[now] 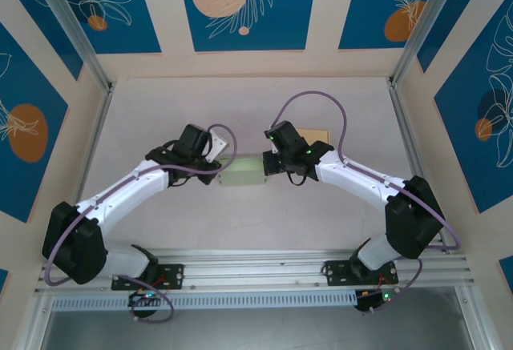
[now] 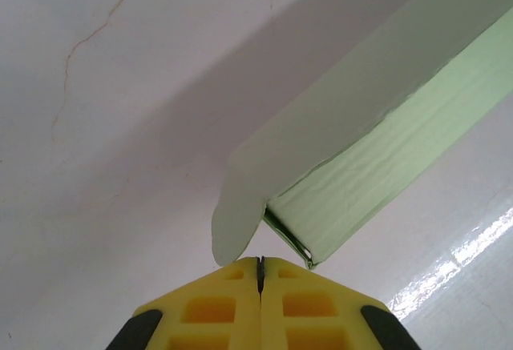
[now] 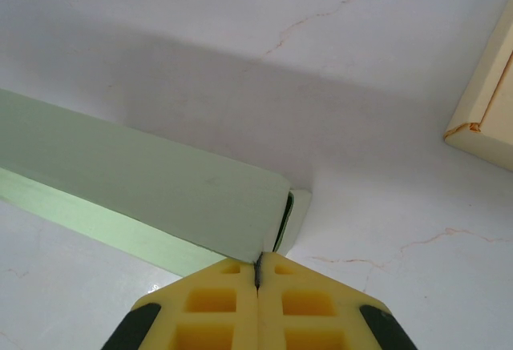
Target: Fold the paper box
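Observation:
The rounded end flap sticks out past the end of the box, so next my left gripper opens, pinches the flap's tip (image 2: 229, 249) and bends it against that end.
The pale green paper box (image 1: 243, 172) lies flat on the white table between my two grippers. In the left wrist view its long body (image 2: 377, 150) runs up to the right, and a rounded end flap (image 2: 236, 222) hangs down to just above my left gripper (image 2: 259, 260). That gripper's yellow fingers are shut, with nothing between them. In the right wrist view the box (image 3: 160, 190) comes in from the left, with a side flap (image 3: 298, 214) tucked behind its end. The box's near corner meets the tips of my right gripper (image 3: 258, 260), which is shut. From above, the grippers (image 1: 218, 162) (image 1: 268, 162) stand at the box's two ends.
A cream flat carton (image 1: 317, 135) lies behind the right gripper, and its corner (image 3: 485, 118) shows at the right of the right wrist view. Aluminium posts (image 1: 103, 118) and patterned walls bound the table on three sides.

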Action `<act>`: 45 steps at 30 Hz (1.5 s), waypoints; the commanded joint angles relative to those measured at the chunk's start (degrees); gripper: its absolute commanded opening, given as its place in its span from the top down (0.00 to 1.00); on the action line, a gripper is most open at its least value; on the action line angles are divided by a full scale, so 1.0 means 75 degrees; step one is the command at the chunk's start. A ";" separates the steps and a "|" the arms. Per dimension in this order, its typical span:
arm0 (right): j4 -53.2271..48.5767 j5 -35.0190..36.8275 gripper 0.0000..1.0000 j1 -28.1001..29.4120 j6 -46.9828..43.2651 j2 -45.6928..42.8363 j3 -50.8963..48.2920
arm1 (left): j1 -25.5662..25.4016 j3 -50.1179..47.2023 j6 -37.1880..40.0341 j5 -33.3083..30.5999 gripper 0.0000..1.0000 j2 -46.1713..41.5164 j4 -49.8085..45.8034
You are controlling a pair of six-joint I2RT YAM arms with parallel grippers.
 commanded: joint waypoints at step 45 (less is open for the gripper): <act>-0.0326 -0.0131 1.00 0.0080 0.0088 -0.0266 -0.0237 | 0.0270 0.0165 0.0269 0.0026 0.61 0.0310 0.0527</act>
